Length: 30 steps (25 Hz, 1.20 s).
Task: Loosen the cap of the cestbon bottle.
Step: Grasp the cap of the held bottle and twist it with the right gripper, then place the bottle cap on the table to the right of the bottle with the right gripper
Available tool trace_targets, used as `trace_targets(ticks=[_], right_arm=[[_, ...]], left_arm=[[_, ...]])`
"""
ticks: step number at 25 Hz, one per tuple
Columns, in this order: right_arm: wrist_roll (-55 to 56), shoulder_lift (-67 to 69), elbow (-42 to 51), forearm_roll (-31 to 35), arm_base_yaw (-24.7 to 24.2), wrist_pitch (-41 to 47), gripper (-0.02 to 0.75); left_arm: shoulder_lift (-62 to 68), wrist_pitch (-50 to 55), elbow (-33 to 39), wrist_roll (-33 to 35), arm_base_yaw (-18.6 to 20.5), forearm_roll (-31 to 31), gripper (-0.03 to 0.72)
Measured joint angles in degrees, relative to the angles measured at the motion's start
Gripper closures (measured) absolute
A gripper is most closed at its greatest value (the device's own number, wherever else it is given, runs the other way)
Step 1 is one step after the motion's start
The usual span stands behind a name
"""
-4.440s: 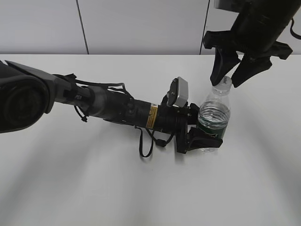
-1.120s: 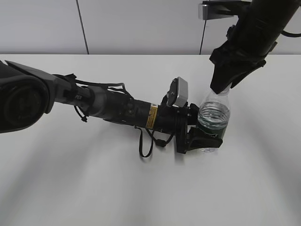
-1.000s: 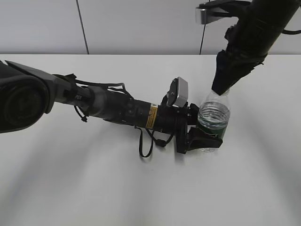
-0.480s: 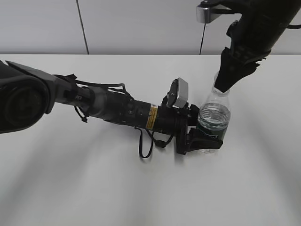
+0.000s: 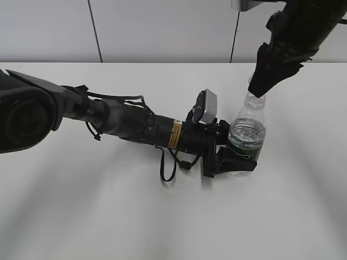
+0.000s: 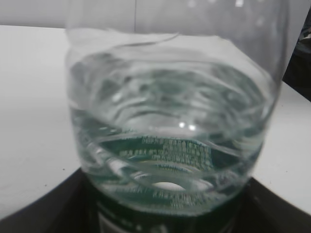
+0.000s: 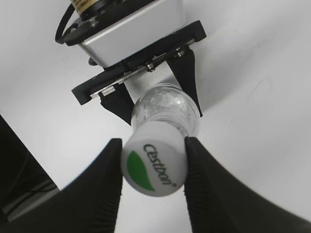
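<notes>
Next, I let go of the cap with my right gripper on the open white table (image 5: 301, 175) beside the cestbon bottle, opposite my left gripper.
The cestbon bottle (image 5: 246, 132), clear with water and a dark green label band, stands upright on the white table (image 5: 108, 216). My left gripper (image 5: 237, 161) is shut on its lower body; the bottle (image 6: 170, 121) fills the left wrist view. My right gripper (image 5: 258, 86) comes down from above and is shut on the cap (image 7: 154, 164), white with a green leaf mark. Its black fingers (image 7: 104, 187) press both sides of the cap. The bottle's shoulder (image 7: 167, 108) shows below it. I cannot tell whether the cap still sits on the neck (image 5: 251, 99).
The left arm (image 5: 141, 127) lies low across the table from the left, with its wrist camera (image 5: 206, 106) beside the bottle. A white panelled wall (image 5: 162, 30) runs behind the table. The right arm (image 5: 303, 27) hangs over the back right.
My right gripper closed on the cap, then rose and shifted a little right over the last second. More of the bottle's neck now shows under its fingers. The left arm and bottle have not moved.
</notes>
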Motion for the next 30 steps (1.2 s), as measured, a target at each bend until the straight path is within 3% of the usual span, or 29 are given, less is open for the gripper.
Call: trace_targets(ticks=[5,10,16,21,25,30], right_arm=[[8.24,-3.81,0.00,0.00,-1.90,0.05,0.438],[17.01,-6.73,0.08,-0.17,-7.65,0.05,0.439],[20.76,-9.57,10.58,-0.46,-13.20,-1.08,0.440],[21.63,-9.85,25.13,-0.47,-14.04,-10.34,0.441],[23.51,-9.85,34.50,-0.47,-14.04,-22.55,0.441],[24.86,-7.09,39.20,-0.53,-14.04,-32.64,0.441]], left_arm=[[0.00,0.05,0.00,0.00,0.00,0.00,0.181],[0.00,0.05,0.00,-0.04,0.00,0.00,0.181],[0.00,0.05,0.00,-0.06,0.00,0.00,0.181],[0.00,0.00,0.00,-0.17,0.00,0.00,0.181],[0.00,0.00,0.00,-0.17,0.00,0.00,0.181],[0.00,0.00,0.00,-0.17,0.00,0.00,0.181]])
